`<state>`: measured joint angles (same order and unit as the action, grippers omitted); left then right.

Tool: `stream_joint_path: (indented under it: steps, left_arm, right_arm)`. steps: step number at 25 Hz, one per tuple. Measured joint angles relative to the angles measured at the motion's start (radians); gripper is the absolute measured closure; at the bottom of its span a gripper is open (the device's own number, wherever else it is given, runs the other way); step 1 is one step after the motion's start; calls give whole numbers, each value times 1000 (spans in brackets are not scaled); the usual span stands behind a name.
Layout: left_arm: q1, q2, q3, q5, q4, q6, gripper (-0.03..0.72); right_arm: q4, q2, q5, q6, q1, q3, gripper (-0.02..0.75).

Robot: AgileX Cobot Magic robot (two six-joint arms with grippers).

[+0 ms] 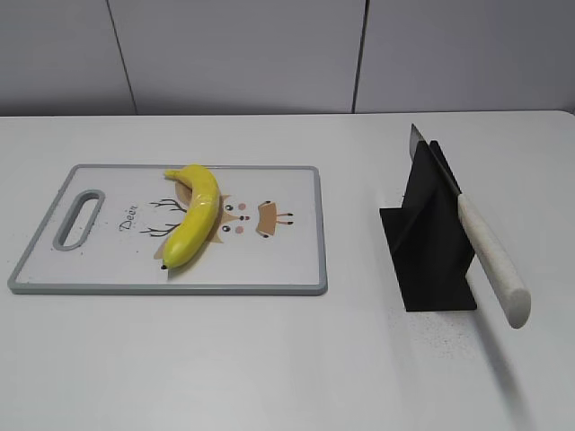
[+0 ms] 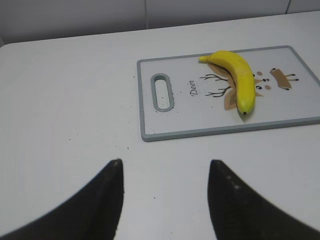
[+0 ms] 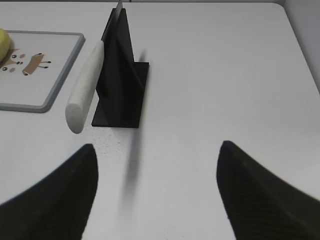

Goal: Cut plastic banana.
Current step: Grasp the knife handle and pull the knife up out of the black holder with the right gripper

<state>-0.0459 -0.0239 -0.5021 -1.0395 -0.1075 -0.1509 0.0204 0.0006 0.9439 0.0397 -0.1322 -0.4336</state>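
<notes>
The knife is in the black stand, and my right gripper should next go to the middle of the white handle (image 1: pixel 488 249) (image 3: pixel 88 82) of that knife and close there.
The yellow plastic banana (image 1: pixel 193 215) lies on a white cutting board (image 1: pixel 278 260) with a grey rim and a deer drawing; both also show in the left wrist view, banana (image 2: pixel 239 79) on board (image 2: pixel 200 120). A knife with a white handle (image 1: pixel 490 256) rests tilted in a black stand (image 1: pixel 431 247), handle toward the front; the right wrist view shows the handle (image 3: pixel 86 85) and stand (image 3: pixel 120 85). My left gripper (image 2: pixel 165 167) is open and empty, short of the board. My right gripper (image 3: pixel 157 150) is open and empty, short of the stand. Neither gripper shows in the exterior view.
The white table (image 1: pixel 269 359) carries only the board and the knife stand. A grey wall (image 1: pixel 269 54) runs behind it. The table's right edge (image 3: pixel 300 45) shows in the right wrist view.
</notes>
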Motion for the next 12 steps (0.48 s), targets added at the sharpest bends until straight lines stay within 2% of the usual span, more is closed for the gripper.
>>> stream_joint_path:
  steps: [7,12]
  left_arm:
    - [0,0,0,0,0,0,167]
    - [0,0,0,0,0,0,167]
  right_arm:
    - [1,207,36,0,0,-112,160]
    - [4,413,123,0,0,-236,160]
